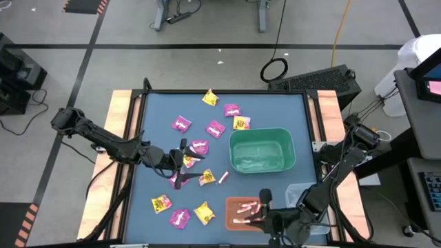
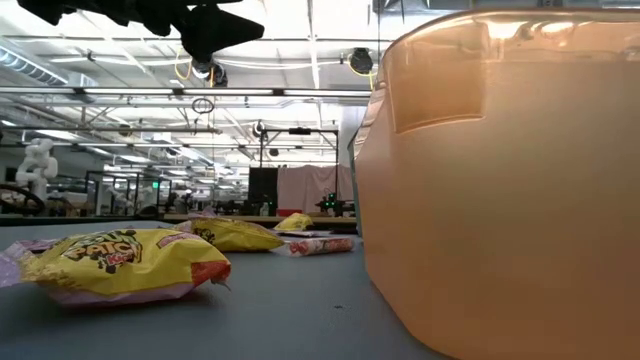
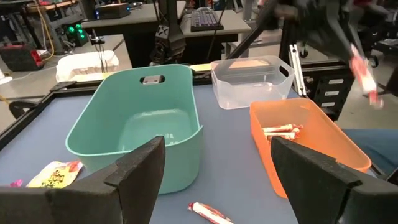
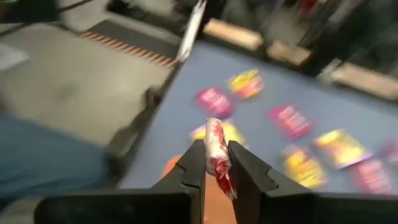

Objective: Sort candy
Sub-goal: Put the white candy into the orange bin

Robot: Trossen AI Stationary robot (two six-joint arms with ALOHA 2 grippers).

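I should use my right gripper to set the pink-white stick down next to the other sticks in the orange bin (image 1: 247, 210).
Magenta packets (image 1: 216, 129) and yellow packets (image 1: 204, 212) lie scattered flat on the blue table. One pink-white stick (image 1: 223, 178) lies on the table between them, and it also shows in front of my left fingers (image 3: 208, 211). Several sticks (image 3: 280, 130) lie in the orange bin (image 1: 234, 219). My left gripper (image 1: 180, 164) is open, raised above the packets at the table's middle left, and it faces the green bin (image 3: 140, 124). My right gripper (image 1: 262, 209) is over the orange bin's right end, shut on a pink-white stick (image 4: 216, 152). My right gripper pinches a pink-white stick about its middle (image 4: 217, 163) between the two fingers (image 4: 193, 167). The stick lies across the fingers, and both of its ends stick out past them. It is lifted clear above the orange bin, seen slanting from the left wrist view (image 3: 364, 71).
The green bin (image 1: 262, 150) stands at the table's middle right. A clear bin (image 3: 252, 81) stands by the right edge, beside the orange bin (image 2: 500, 200). Wooden rails (image 1: 117, 138) run along the table's sides. Open blue tabletop lies between the bins and the packets.
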